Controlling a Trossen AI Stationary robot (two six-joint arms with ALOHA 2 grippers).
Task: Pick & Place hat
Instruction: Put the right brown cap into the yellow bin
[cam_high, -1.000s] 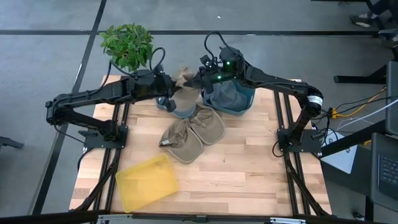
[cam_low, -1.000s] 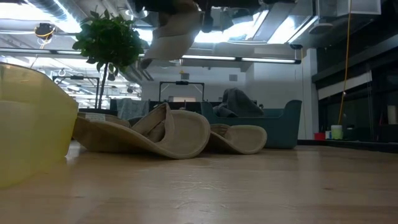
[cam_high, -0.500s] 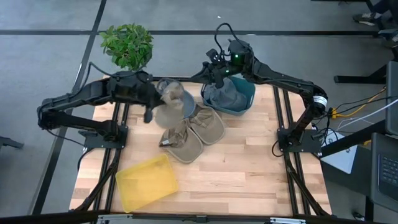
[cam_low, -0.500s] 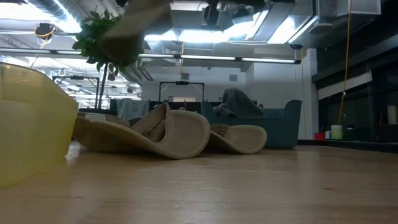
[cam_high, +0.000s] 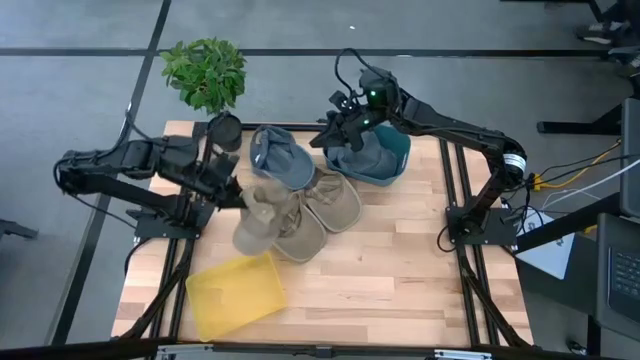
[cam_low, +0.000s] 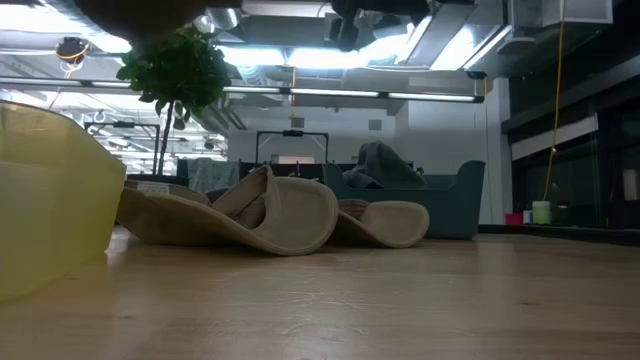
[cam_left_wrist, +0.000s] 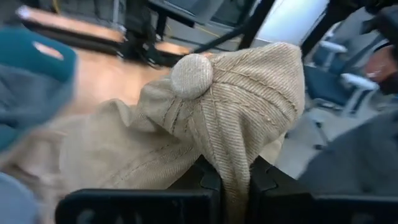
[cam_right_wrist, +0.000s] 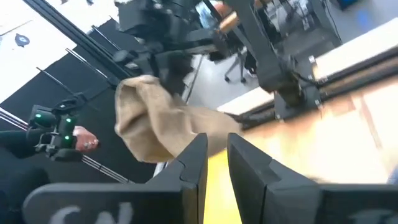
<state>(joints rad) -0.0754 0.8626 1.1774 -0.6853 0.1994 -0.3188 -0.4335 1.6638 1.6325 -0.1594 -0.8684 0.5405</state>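
Next, I let go of the tan hat with my left gripper inside the yellow bin (cam_high: 243, 287), near the two tan hats on the table.
A tan hat (cam_high: 253, 228) hangs in the air over the table's left half, with my left gripper (cam_high: 240, 196) shut on it; its crown button (cam_left_wrist: 191, 74) faces the left wrist camera. Two more tan hats (cam_high: 322, 212) lie on the table, the brim of one lapping over the other. A blue-grey hat (cam_high: 282, 160) lies behind them. My right gripper (cam_high: 322, 135) hovers high beside the teal bin (cam_high: 398, 158), its fingers (cam_right_wrist: 194, 163) a little apart with nothing between them. The held tan hat (cam_right_wrist: 152, 121) shows farther off in its wrist view. My left gripper pinches a fold of the tan hat's crown cloth (cam_left_wrist: 234, 163) between its two fingers, a little way from the button. It comes at the hat from the table's left, tipped slightly down. The hat is lifted clear and sags below the fingers toward the table's near edge.
The teal bin at the far side holds grey hats (cam_high: 366, 152). A yellow bin (cam_high: 237, 292) stands at the near left corner, close below the held hat. A potted plant (cam_high: 205, 72) stands on the table's far left corner.
My left gripper has drawn back from beside the teal bin toward the table's left and near edges, rolling as it went. It has taken the tan hat along, lifted clear, away from my right gripper. The blue-grey hat, earlier under the arm, now shows.
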